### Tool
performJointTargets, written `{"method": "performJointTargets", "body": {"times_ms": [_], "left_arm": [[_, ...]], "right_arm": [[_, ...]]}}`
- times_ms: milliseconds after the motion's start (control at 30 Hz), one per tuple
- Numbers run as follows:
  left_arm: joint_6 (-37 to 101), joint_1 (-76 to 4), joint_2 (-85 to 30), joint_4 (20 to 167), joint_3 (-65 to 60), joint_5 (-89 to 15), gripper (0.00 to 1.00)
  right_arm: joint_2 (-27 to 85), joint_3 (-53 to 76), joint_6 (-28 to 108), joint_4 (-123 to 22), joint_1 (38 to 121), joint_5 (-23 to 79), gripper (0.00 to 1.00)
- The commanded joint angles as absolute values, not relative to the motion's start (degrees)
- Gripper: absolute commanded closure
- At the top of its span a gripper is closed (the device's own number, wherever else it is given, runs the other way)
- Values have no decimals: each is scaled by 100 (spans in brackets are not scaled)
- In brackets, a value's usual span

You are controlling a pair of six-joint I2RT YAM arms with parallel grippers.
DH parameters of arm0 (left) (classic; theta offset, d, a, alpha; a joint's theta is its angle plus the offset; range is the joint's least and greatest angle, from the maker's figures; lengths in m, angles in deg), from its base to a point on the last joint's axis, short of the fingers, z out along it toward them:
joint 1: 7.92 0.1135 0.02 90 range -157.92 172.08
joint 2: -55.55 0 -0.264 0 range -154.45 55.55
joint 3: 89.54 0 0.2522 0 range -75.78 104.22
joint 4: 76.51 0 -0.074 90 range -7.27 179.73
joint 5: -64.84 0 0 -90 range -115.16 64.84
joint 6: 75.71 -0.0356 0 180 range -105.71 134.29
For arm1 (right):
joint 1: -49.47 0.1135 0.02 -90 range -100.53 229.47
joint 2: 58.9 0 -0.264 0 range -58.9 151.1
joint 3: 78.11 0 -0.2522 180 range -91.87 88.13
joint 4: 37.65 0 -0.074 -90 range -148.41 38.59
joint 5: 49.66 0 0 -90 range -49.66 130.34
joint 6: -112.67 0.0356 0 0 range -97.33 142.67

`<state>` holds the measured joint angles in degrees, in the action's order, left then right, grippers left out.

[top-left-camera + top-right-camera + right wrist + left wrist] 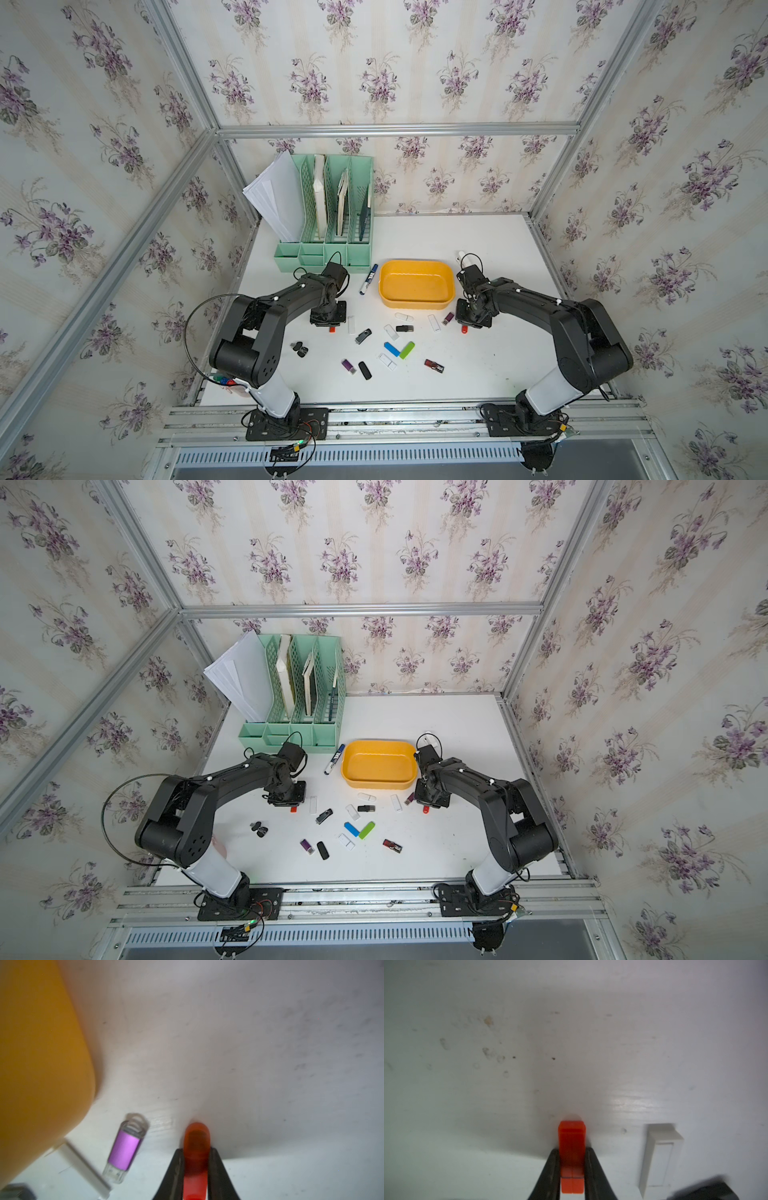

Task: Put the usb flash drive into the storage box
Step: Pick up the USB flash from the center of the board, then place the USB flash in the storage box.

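Note:
The red flash drive, now just off the box's front corner, will be let go by my right gripper on the storage box's bottom, toward the end [433,289] opposite the marker.
The storage box [415,304] is a yellow-orange tub at the table's middle back, with nothing in it, seen in both top views [378,784]. My left gripper [572,1152] is shut on an orange-red usb flash drive [572,1136], low over the table left of the box [332,329]. My right gripper [197,1151] is shut on a translucent red flash drive [197,1136] just off the box's right front corner [464,329]. The box wall [41,1053] fills one side of the right wrist view. I cannot tell whether either drive touches the table.
Several loose flash drives lie in front of the box, among them a white one [660,1155], a purple one [125,1149], a blue one [391,349] and a green one [407,350]. A marker [368,279] lies left of the box. A mint-green file organizer [328,249] stands at the back left.

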<state>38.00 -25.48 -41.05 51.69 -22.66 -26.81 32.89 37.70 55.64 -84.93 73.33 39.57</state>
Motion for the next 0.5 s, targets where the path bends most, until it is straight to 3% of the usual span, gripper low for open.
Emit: {"method": "performJointTargets", "body": {"times_ms": [0,300,467], "left_arm": [[3742,-2540,-4228,4649,-2349,-2683,80],[3741,-2541,-4254,4641,-2325,-2681,80],[3741,-2536,-4272,4629,-2290,-2690,80]], "right_arm": [[3121,3542,5511,-8812,7345,3835,99],[2802,2176,5265,-9729,7396,4157,100],[3295,1192,5020,-9989,7538,4227,100]]}}
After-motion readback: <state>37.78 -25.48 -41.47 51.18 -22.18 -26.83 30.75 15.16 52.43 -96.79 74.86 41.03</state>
